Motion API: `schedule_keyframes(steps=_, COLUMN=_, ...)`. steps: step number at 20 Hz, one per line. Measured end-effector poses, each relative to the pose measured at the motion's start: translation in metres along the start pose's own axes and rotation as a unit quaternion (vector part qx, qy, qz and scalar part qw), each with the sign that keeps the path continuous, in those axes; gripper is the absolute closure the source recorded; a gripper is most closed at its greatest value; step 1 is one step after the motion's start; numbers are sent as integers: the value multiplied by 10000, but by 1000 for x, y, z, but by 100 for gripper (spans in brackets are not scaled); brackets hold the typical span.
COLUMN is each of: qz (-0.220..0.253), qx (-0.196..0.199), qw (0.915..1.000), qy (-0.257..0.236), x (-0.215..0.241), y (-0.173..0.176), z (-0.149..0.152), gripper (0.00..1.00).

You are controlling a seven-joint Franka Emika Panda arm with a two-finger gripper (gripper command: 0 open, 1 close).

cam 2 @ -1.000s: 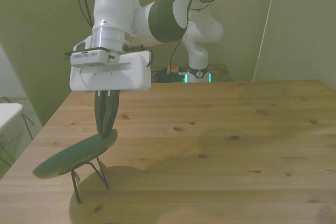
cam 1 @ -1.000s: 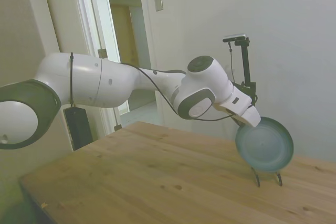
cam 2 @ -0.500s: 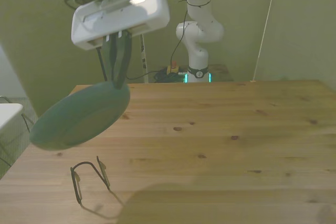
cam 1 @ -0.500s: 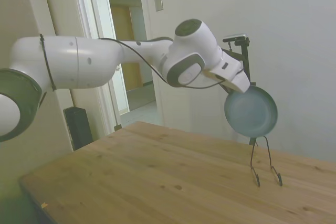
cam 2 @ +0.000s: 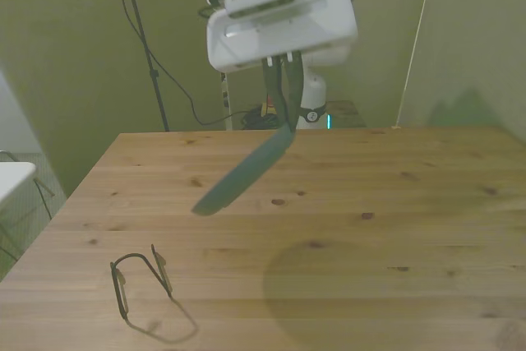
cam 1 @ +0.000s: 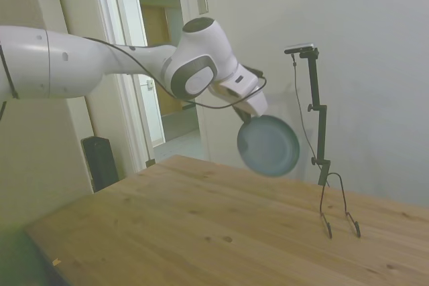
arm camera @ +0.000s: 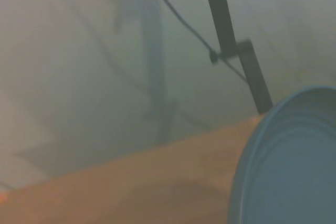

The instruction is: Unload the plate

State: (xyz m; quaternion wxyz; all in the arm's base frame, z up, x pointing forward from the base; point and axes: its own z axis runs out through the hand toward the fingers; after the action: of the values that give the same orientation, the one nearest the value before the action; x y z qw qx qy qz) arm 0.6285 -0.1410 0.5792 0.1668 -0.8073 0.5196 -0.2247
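Note:
The robot's gripper should set the teal-green plate, now tilted in the air above the table, down on the wooden table (cam 1: 277, 227) just beside the black wire stand.
The round teal-green plate (cam 1: 269, 145) hangs in the air well above the wooden table (cam 1: 201, 232), tilted and held by its upper rim. My gripper (cam 1: 247, 116) is shut on that rim. In the front view the plate (cam 2: 245, 172) shows nearly edge-on below the gripper (cam 2: 283, 117), over the middle of the table. The plate (arm camera: 289, 161) fills one corner of the blurred wrist view. The thin black wire stand (cam 1: 337, 207) sits bare near the table's far right end in the side view, well apart from the plate.
The wire stand (cam 2: 140, 279) lies near the front view's lower left corner of the table (cam 2: 370, 228). A doorway (cam 1: 164, 65) opens behind the arm in the side view. A wall stands close behind the table's far edge.
The arm has carried the plate up off the wire stand and away from it, toward the side view's left and over the table's middle. The stand is now bare.

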Motion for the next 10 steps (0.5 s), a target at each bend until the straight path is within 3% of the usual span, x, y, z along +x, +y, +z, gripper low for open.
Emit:
schedule_keyframes(steps=3, qz=138, qx=-772, qw=9969, qy=102, x=-14, y=15, z=39, gripper=100)
schedule_keyframes(steps=7, qz=183, qx=-1754, qw=9839, qy=299, x=-16, y=41, z=94, gripper=100)
schedule_keyframes(steps=10, qz=186, qx=-2060, qw=9779, qy=305, x=-19, y=56, z=130, gripper=100)
